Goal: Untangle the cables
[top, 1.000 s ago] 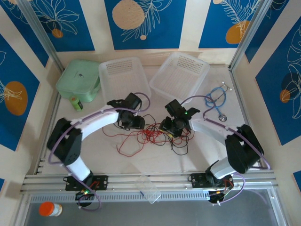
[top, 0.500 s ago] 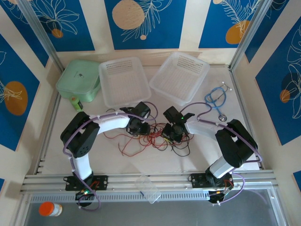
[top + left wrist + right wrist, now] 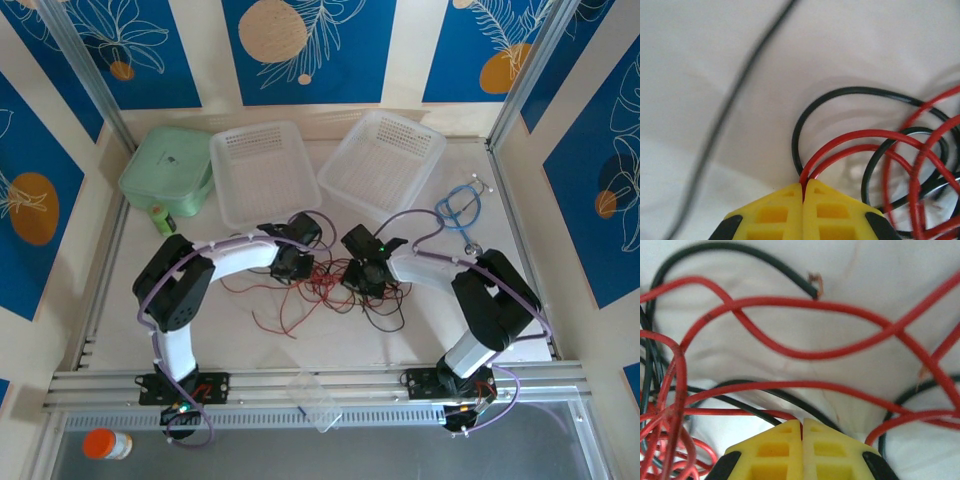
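I am pinching pieces of red cable beside a black loop with my left gripper, so next I open it, back off, take a red loop alone [image 3: 325, 270] and lift it high.
The cables [image 3: 325, 288], thin red and black wires, lie in a tangle on the white table between my two arms. My left gripper [image 3: 298, 266] sits at the tangle's left side. In the left wrist view its yellow jaws [image 3: 803, 186] are shut on a red cable [image 3: 865, 132] that loops out from the tips, with a black loop [image 3: 850, 90] behind it. My right gripper [image 3: 360, 276] is at the tangle's right side. Its jaws [image 3: 802, 423] are shut on a red cable [image 3: 740, 412] amid crossing red and black strands.
Two clear mesh baskets [image 3: 265, 170] [image 3: 385, 160] stand at the back, with a green box [image 3: 168, 170] and a small bottle [image 3: 160, 220] at the back left. A light-blue stethoscope [image 3: 460, 210] lies at the right. A clear container [image 3: 318, 400] rests on the front rail.
Both arms have come down into the tangle and drawn closer together. Both grippers have gone from partly open to shut, each on a red cable.
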Controlling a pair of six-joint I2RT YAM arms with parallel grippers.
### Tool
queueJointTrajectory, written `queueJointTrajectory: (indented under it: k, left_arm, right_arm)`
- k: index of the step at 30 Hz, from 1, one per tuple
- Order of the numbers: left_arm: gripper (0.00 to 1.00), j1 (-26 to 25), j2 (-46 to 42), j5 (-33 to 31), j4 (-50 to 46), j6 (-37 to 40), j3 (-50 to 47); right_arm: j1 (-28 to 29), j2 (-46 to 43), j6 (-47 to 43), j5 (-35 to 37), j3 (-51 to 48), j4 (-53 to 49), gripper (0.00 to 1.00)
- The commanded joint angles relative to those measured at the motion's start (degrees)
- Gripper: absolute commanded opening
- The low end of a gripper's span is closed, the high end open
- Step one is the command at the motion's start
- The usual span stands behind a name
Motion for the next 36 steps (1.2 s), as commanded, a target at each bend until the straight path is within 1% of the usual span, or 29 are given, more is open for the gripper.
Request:
queueJointTrajectory:
  k: [1,5,10,12,15,17,19,22,23,25,27,29,31,34,36]
  left_arm:
    - [0.0,4.41,-3.23,-9.02,-5.9,1.98,-3.33]
    - [0.0,5.98,-7.47,-8.8,-4.87,3.88,-5.12]
    - [0.0,5.83,-10.29,-2.77,-2.08,4.76,-4.59]
    - [0.0,5.58,-11.58,-2.65,-2.22,4.46,-4.11]
    - [0.07,5.57,-14.49,-3.2,-3.71,4.48,-3.36]
    - [0.14,5.49,-16.88,-3.29,-4.85,5.0,-2.8]
    - [0.23,5.4,-19.42,-3.29,-6.67,5.67,-1.86]
    - [0.43,5.05,-22.1,-3.56,-9.69,6.41,-0.16]
    - [0.47,4.96,-22.7,-3.54,-10.52,6.52,0.49]
    - [0.54,4.36,-23.77,-3.39,-12.4,6.68,1.53]
    - [0.58,3.28,-24.48,-2.29,-13.18,7.18,2.18]
    - [0.59,1.18,-24.54,-0.46,-13.36,8.35,3.08]
    - [0.57,-1.76,-23.51,2.37,-13.39,9.89,4.47]
    - [0.47,-5.98,-20.17,6.44,-12.17,11.4,6.49]
    - [0.4,-7.83,-17.02,8.86,-10.76,11.74,7.66]
  right_arm:
    - [-0.55,1.4,-3.46,9.57,2.34,-2.88,0.0]
    - [-1.28,1.17,-5.76,12.33,3.28,-1.6,0.0]
    - [-1.3,0.84,-8.29,11.06,3.8,1.71,0.0]
    - [-1.37,0.48,-8.42,11.49,3.86,0.94,0.0]
    - [-1.85,-1.21,-7.8,13.12,3.91,-1.92,0.0]
    - [-2.44,-3.35,-8.12,13.02,3.35,-3.0,0.06]
    - [-3.07,-6.52,-8.95,11.55,2.77,-3.65,0.17]
    - [-3.73,-11.11,-9.6,8.54,3.07,-5.55,0.3]
    - [-3.82,-12.44,-9.41,7.64,3.19,-6.07,0.33]
    - [-4.17,-15.09,-8.45,5.07,3.24,-7.04,0.43]
    - [-4.67,-17.13,-6.86,2.17,2.83,-7.46,0.47]
    - [-5.35,-18.83,-4.63,-0.45,1.81,-7.65,0.52]
    - [-6.47,-20.84,-2.08,-3.45,-0.22,-6.98,0.52]
    - [-8.86,-23.96,0.17,-7.73,-3.82,-5.18,0.5]
    - [-10.74,-25.93,0.32,-9.63,-5.66,-4.91,0.5]
